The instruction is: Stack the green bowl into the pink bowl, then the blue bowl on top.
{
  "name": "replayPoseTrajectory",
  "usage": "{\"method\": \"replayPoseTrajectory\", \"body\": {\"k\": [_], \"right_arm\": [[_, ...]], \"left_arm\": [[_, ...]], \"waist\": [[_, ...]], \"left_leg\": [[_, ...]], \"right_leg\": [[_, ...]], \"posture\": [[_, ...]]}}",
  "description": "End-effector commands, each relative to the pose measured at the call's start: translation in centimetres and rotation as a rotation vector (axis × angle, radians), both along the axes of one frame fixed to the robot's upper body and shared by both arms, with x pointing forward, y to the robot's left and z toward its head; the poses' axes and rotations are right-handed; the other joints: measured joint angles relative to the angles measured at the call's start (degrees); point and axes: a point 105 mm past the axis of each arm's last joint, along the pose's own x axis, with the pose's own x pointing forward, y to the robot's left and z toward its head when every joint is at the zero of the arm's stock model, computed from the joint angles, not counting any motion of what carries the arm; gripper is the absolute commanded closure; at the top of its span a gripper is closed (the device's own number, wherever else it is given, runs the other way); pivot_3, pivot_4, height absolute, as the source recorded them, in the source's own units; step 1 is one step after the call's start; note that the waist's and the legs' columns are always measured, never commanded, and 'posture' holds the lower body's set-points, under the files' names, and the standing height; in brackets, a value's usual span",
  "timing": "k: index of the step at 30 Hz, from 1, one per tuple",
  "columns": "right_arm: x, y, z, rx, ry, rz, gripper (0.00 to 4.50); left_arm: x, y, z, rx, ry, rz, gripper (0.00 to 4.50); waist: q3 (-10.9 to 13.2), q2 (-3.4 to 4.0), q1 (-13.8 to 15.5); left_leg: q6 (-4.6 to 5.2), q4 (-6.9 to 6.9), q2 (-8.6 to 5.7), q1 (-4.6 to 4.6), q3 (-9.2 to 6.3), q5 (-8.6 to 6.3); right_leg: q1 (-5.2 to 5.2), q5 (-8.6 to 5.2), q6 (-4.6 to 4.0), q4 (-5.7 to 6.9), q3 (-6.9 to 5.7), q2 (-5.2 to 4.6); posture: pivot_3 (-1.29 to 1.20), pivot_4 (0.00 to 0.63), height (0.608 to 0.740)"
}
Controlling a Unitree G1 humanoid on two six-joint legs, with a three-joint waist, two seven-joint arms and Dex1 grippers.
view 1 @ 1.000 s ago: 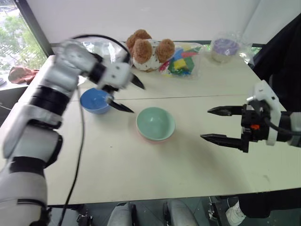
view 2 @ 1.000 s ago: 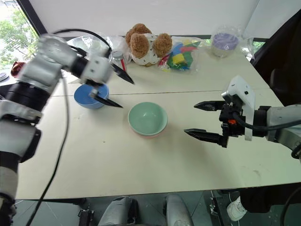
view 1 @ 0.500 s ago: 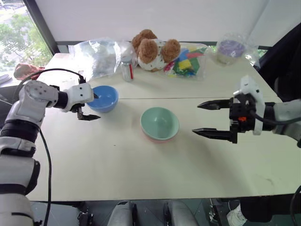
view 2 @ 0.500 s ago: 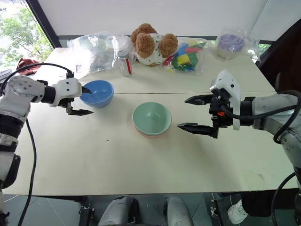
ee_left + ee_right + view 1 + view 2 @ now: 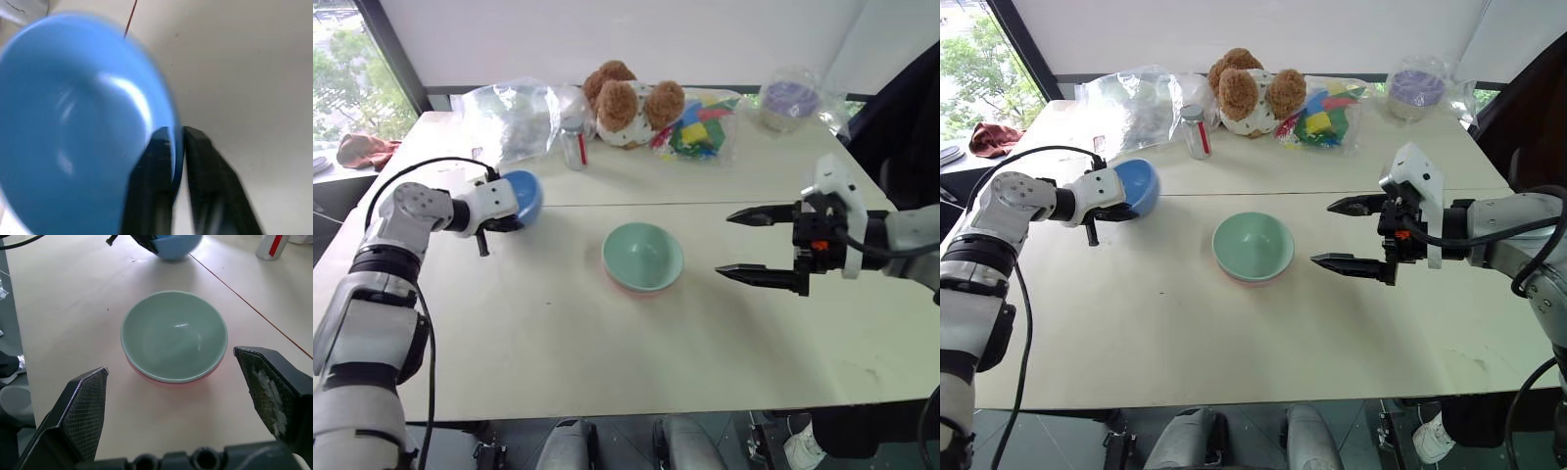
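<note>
The robot's left gripper needs to release the blue bowl inside the green bowl (image 5: 643, 256) that sits nested in the pink bowl.
The pale green bowl (image 5: 643, 257) sits nested in the pink bowl (image 5: 625, 289) at the table's middle; of the pink one I see just a rim beneath it. To their left, the blue bowl (image 5: 525, 193) is tipped up on its side. My left gripper (image 5: 508, 219) is shut on its near rim, one finger inside and one outside, as the left wrist view shows on the blue bowl (image 5: 83, 127). My right gripper (image 5: 723, 243) hangs open to the right of the stacked bowls, holding nothing and apart from them.
Along the table's far side stand a crumpled clear bag (image 5: 514, 113), a small jar with a red label (image 5: 574, 147), a teddy bear (image 5: 628, 100), a bag of coloured blocks (image 5: 700, 127) and a clear tub with purple filling (image 5: 786, 98). A seam (image 5: 724, 204) crosses the table.
My left gripper came down to the blue bowl and shut on its rim, and the bowl has tipped up from lying flat. The right gripper has moved a little left, toward the stacked bowls, and stayed open.
</note>
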Motion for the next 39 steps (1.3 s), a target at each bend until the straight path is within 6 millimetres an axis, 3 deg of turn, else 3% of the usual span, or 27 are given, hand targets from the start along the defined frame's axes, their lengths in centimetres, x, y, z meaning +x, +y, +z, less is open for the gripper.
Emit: {"method": "replayPoseTrajectory", "body": {"k": [1,5,8,10,13,17,21,30,35,38,39], "right_arm": [[-0.2,-0.3,1.0,-0.015,-0.059,-0.016,0.0],[0.0,-0.7,1.3,-0.018,-0.073,-0.037,0.0],[0.0,-1.5,1.8,-0.021,-0.085,-0.071,0.0],[-0.1,-1.9,1.9,-0.022,-0.086,-0.091,0.0],[-0.9,-2.5,1.8,-0.028,-0.068,-0.113,0.0],[-1.7,-3.2,1.9,-0.033,-0.058,-0.154,0.0],[-2.4,-3.6,1.6,-0.038,-0.053,-0.185,0.0],[-3.2,-3.5,1.1,-0.029,-0.056,-0.228,0.0],[-3.2,-3.4,0.9,-0.026,-0.056,-0.234,0.0],[-3.1,-3.4,0.8,-0.024,-0.054,-0.235,0.0],[-3.0,-3.4,0.7,-0.024,-0.052,-0.236,0.0]], "left_arm": [[0.2,-1.9,3.7,-0.011,-0.08,-0.105,4.45],[-0.7,-5.9,7.4,-0.057,-0.101,-0.316,4.45],[-2.7,-11.7,10.5,-0.091,-0.118,-0.605,4.45],[-4.1,-13.9,10.6,-0.084,-0.096,-0.73,4.45],[-6.6,-17.0,9.2,-0.028,-0.039,-0.914,4.45],[-8.3,-18.1,7.5,0.042,0.052,-1.015,4.45],[-8.9,-17.3,5.7,0.181,0.135,-1.051,4.45],[-7.6,-18.5,4.7,0.247,0.153,-1.071,4.45],[-7.9,-18.0,4.3,0.257,0.189,-1.069,1.97],[-7.7,-17.5,5.3,0.189,0.184,-1.03,0.33],[-7.4,-17.3,6.1,0.152,0.168,-1.005,0.09]], "waist": [[0.0,0.0,0.15],[0.0,0.0,0.56],[0.0,0.0,1.23],[0.0,0.0,1.25],[-0.02,0.03,0.8],[-0.02,0.05,0.06],[-0.03,0.06,-0.48],[-0.03,0.05,0.21],[-0.02,0.05,-0.24],[-0.02,0.05,-0.21],[-0.02,0.05,-0.18]], "left_leg": [[0.0,0.0,-0.02,0.0,0.0,0.0],[0.0,0.01,-0.09,-0.04,0.0,0.0],[0.0,0.01,-0.1,-0.04,0.0,0.0],[0.0,0.01,-0.11,-0.06,-0.01,0.0],[0.03,-0.01,-0.1,-0.03,0.01,-0.02],[-0.03,-0.03,0.02,0.04,-0.03,0.02],[-0.06,-0.01,0.04,0.12,0.01,0.03],[0.04,0.02,-0.19,0.02,-0.03,0.05],[0.08,0.0,-0.18,0.02,-0.04,0.02],[0.07,0.0,-0.15,0.04,-0.06,0.03],[0.07,0.0,-0.15,0.04,-0.06,0.03]], "right_leg": [[0.0,0.0,0.0,0.0,0.0,-0.01],[0.0,0.0,0.0,-0.01,-0.03,0.02],[0.0,0.0,0.0,-0.02,-0.03,0.02],[0.0,0.0,0.0,-0.02,-0.02,0.01],[0.0,0.0,0.0,-0.02,0.09,0.0],[0.0,0.0,0.0,0.05,0.11,0.06],[0.01,0.0,0.0,0.16,0.2,0.12],[0.04,-0.01,0.01,0.02,0.19,0.11],[0.04,-0.02,0.04,0.01,0.2,0.11],[0.04,-0.02,0.04,0.04,0.2,0.13],[0.04,-0.02,0.04,0.04,0.2,0.13]], "posture": [[0.0,0.15,0.74],[0.0,0.15,0.74],[0.0,0.15,0.74],[0.0,0.15,0.74],[0.0,0.15,0.74],[0.0,0.15,0.74],[0.0,0.15,0.74],[0.0,0.15,0.74],[0.0,0.15,0.74],[0.0,0.15,0.74],[0.0,0.15,0.74]]}}
